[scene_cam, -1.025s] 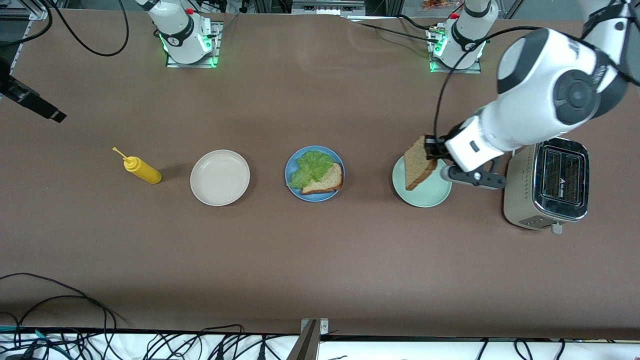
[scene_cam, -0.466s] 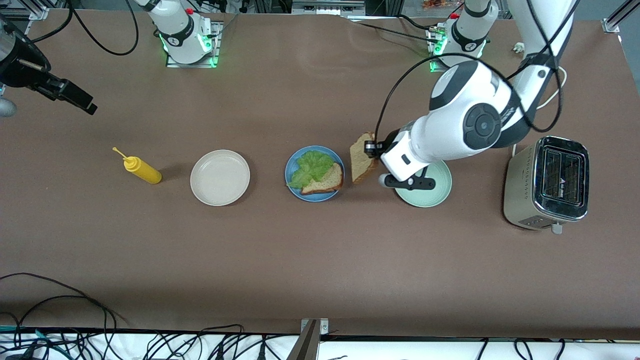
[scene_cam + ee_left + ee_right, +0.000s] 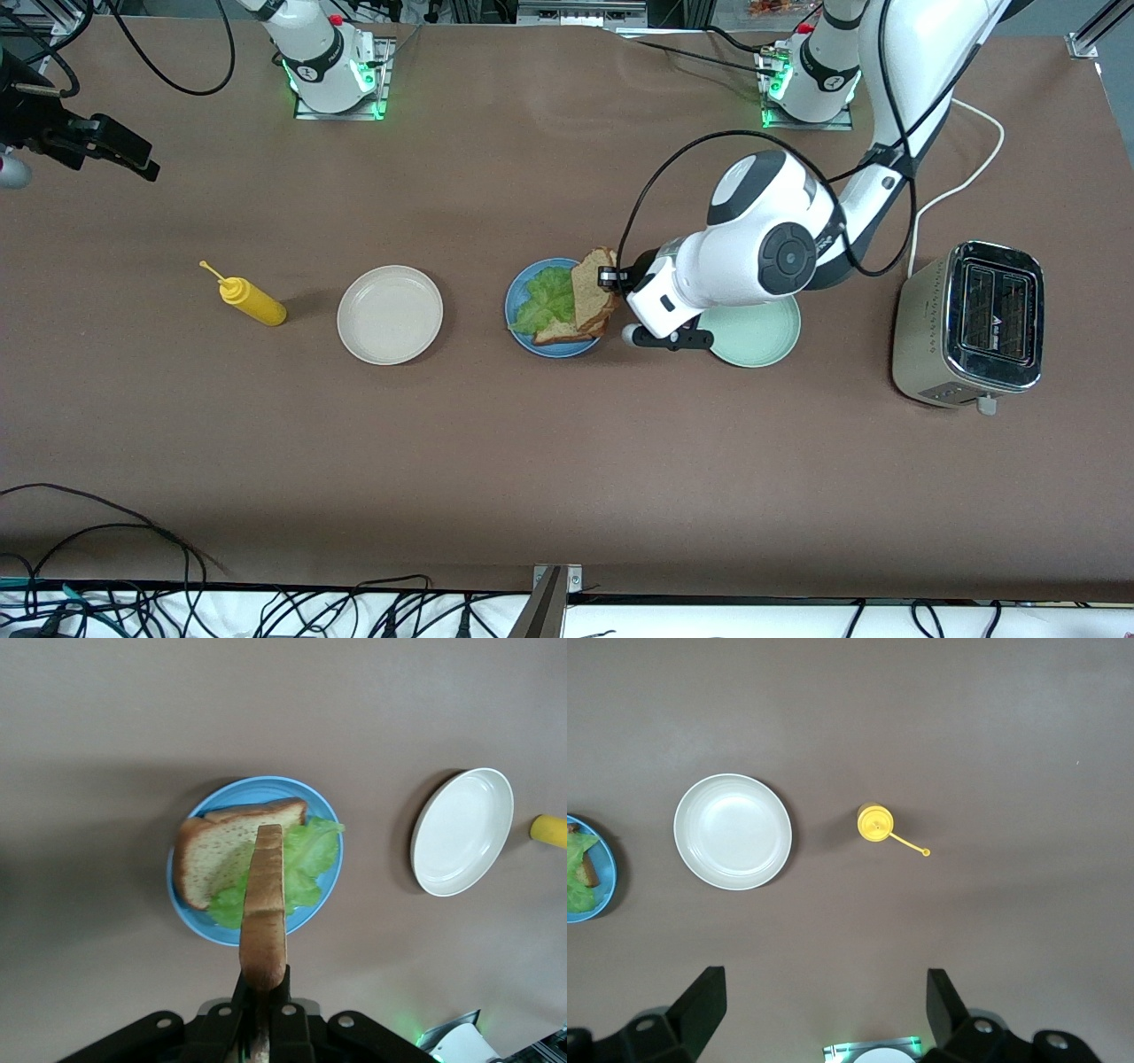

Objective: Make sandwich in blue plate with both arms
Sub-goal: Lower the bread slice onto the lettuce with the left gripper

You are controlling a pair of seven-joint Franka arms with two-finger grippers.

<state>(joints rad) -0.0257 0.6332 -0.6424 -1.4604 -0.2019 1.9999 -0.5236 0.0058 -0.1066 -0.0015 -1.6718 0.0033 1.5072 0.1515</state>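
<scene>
The robot's left gripper should release the held toast slice on top of the green lettuce leaf point(image 3: 550, 305) point(image 3: 291, 865) in the blue plate.
The blue plate point(image 3: 516, 321) sits mid-table with a ruffled green lettuce leaf point(image 3: 547, 297) and a slice of brown toast point(image 3: 560, 334) lying on it. My left gripper point(image 3: 609, 277) is shut on a second toast slice point(image 3: 592, 292) and holds it on edge over the plate's side toward the left arm's end. In the left wrist view the held slice point(image 3: 264, 912) hangs from the gripper point(image 3: 264, 992) above the lettuce point(image 3: 310, 859), the lying slice point(image 3: 217, 855) and the plate point(image 3: 190, 917). My right gripper point(image 3: 142, 167) hangs open and empty over the right arm's end of the table point(image 3: 826, 992).
An empty beige-white plate point(image 3: 390, 315) and a yellow squeeze bottle point(image 3: 252, 303) lie toward the right arm's end. An empty pale green plate point(image 3: 762, 341) and a toaster point(image 3: 970, 323) stand toward the left arm's end. A white cable point(image 3: 961, 182) trails from the toaster.
My left arm has carried the toast slice from over the pale green plate to over the blue plate. The right gripper has shifted slightly at its end of the table.
</scene>
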